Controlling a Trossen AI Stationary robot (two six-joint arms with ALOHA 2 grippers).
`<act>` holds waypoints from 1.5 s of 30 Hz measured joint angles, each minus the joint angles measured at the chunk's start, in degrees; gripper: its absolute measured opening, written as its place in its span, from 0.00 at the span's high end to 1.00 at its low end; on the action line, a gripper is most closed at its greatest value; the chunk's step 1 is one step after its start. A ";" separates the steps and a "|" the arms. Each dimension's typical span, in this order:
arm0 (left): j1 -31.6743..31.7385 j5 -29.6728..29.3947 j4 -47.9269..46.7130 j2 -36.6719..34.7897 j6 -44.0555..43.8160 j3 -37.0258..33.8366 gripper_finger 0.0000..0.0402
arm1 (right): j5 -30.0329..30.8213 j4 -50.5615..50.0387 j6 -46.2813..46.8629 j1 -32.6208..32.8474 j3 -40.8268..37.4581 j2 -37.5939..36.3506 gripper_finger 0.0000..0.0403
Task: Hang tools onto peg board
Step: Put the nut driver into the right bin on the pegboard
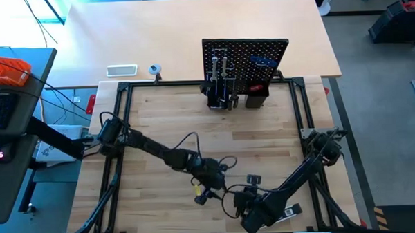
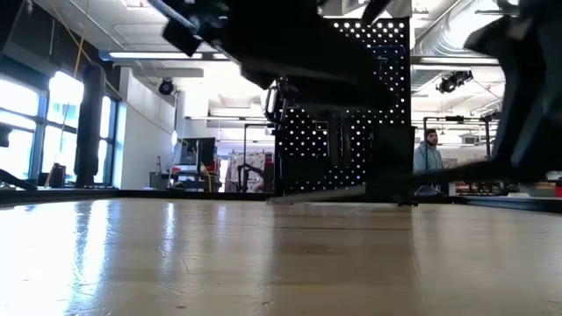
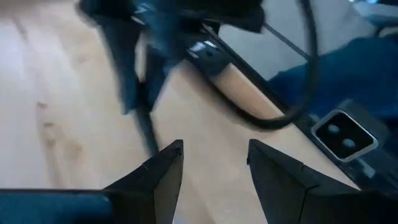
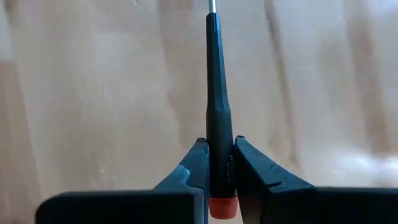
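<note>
I need to let go of the screwdriver with my right gripper between the fingers of my left gripper (image 1: 241, 176), above the bare wood.
The black peg board (image 1: 246, 60) stands upright at the table's far edge with tools hung on it and black holder boxes (image 1: 221, 99) at its base; it also shows in the low view (image 2: 342, 114). My right gripper (image 4: 216, 163) is near the table's near edge (image 1: 241, 198) and is shut on a small screwdriver (image 4: 215, 81) with a black handle, a red end cap and a silver shaft. My left gripper (image 3: 214, 155) is open and empty, just to the left of it (image 1: 210, 189), above bare wood. My right gripper pinches the screwdriver's black handle (image 4: 217, 146) between its two fingers, close to the red cap end (image 4: 222, 207). The screwdriver lies along the fingers. Its handle and silver shaft (image 4: 211, 5) stick out forward past the fingertips.
Black frame rails (image 1: 125, 133) border the table. A white tray (image 1: 121, 70) and a small roll (image 1: 154, 69) lie on the far table. A person (image 2: 428, 154) stands far off in the room.
</note>
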 joint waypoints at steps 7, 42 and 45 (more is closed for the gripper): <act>3.13 -0.15 -0.53 -0.03 -0.79 1.65 0.57 | 3.52 -9.64 -6.37 -1.47 9.10 -0.08 0.91; 6.59 0.39 -9.28 -0.21 11.12 9.95 0.95 | 8.99 -26.09 7.65 0.30 16.66 -4.83 0.61; 7.10 -0.25 -5.62 -0.27 12.02 9.93 0.95 | 16.44 -27.32 16.08 3.72 16.66 -6.87 0.59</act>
